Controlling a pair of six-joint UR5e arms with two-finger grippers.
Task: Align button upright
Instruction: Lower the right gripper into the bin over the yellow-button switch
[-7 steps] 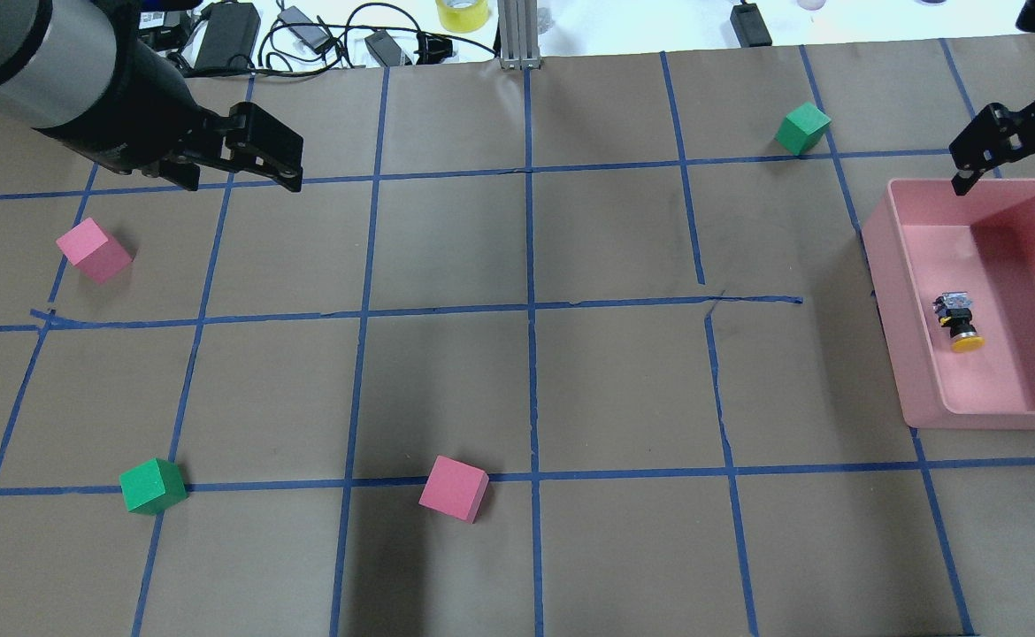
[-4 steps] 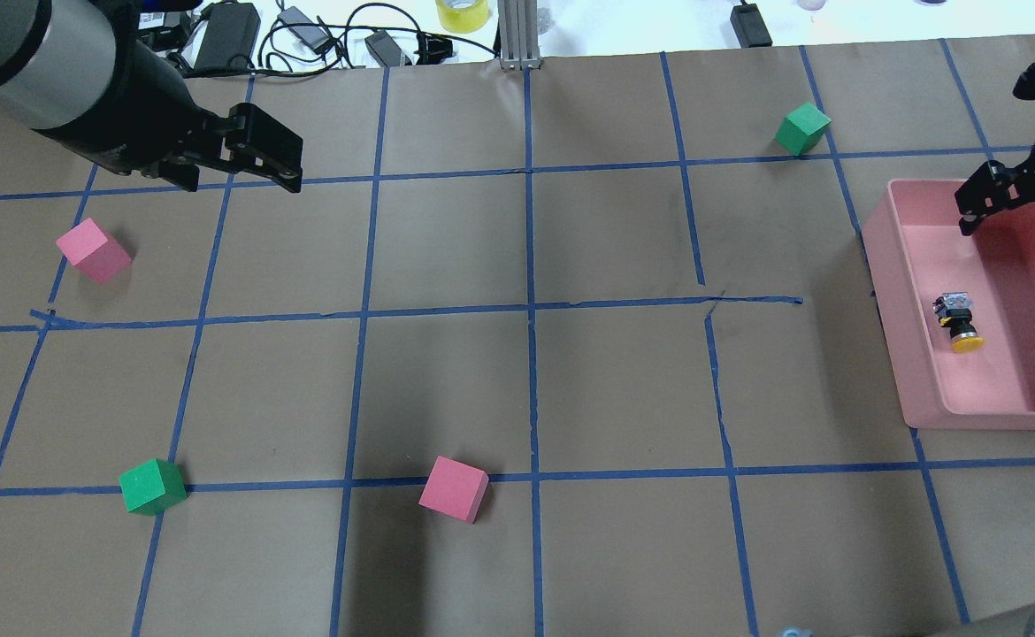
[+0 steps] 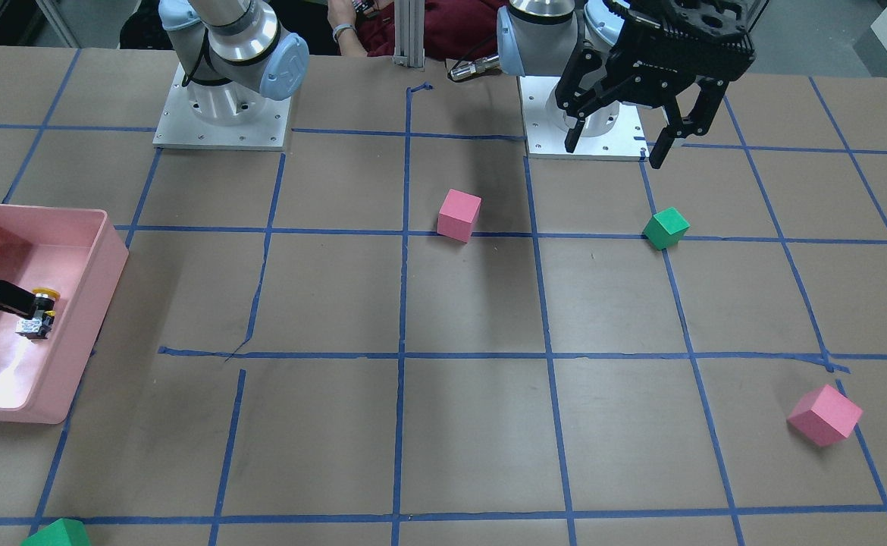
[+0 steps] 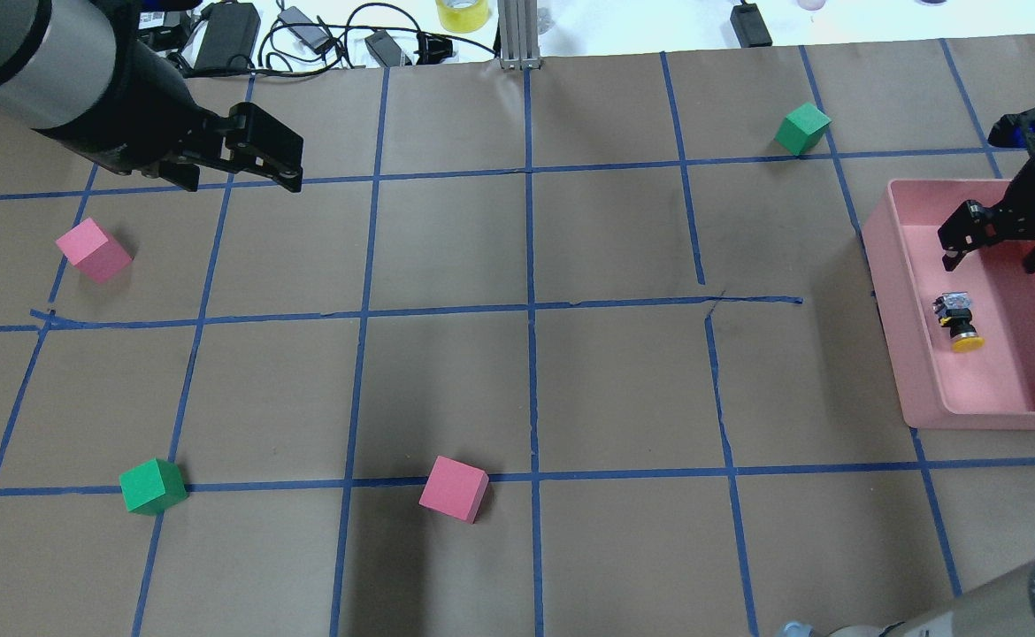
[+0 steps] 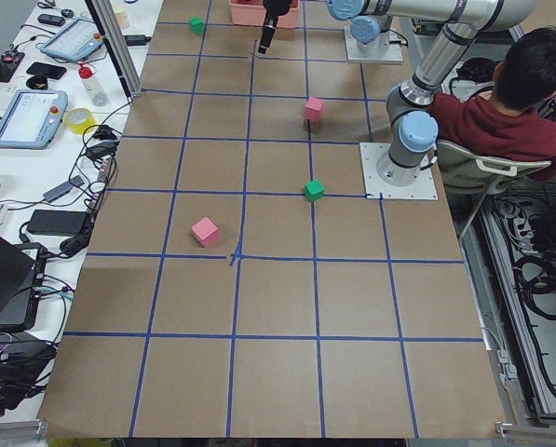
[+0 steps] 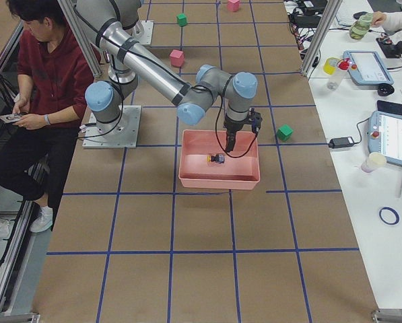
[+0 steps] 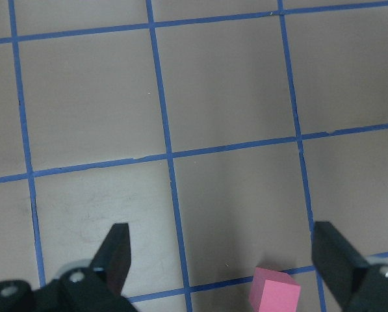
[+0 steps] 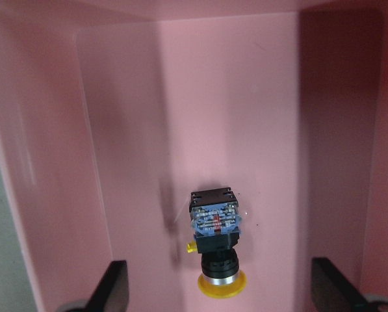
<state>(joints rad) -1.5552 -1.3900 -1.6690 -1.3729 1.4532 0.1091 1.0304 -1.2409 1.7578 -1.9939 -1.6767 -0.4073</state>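
I should close my right gripper on the button's black middle [image 3: 45, 305] [image 8: 218, 256], between its contact block and its yellow cap.
The button [image 4: 958, 320] lies on its side on the floor of the pink bin [image 4: 882, 257], its yellow cap pointing toward the robot and its contact block away. It also shows in the right wrist view [image 8: 216, 247] and the front view [image 3: 40, 312]. My right gripper [image 4: 992, 263] is open and empty. It hangs inside the bin just beyond the button's contact block, not touching it. My left gripper [image 4: 243, 172] is open and empty. It hangs above the table far to the left, with its fingers [image 7: 116, 250] spread over bare paper.
Two pink cubes [image 4: 93, 249] [image 4: 454, 488] and two green cubes [image 4: 153, 486] [image 4: 802, 127] lie scattered on the taped brown paper. Cables and power bricks [image 4: 305, 35] lie beyond the far edge. A seated person [image 6: 46, 74] is beside the robot bases.
My right gripper has moved toward the robot and down into the bin, closer to the button. The left arm and the button have not moved.
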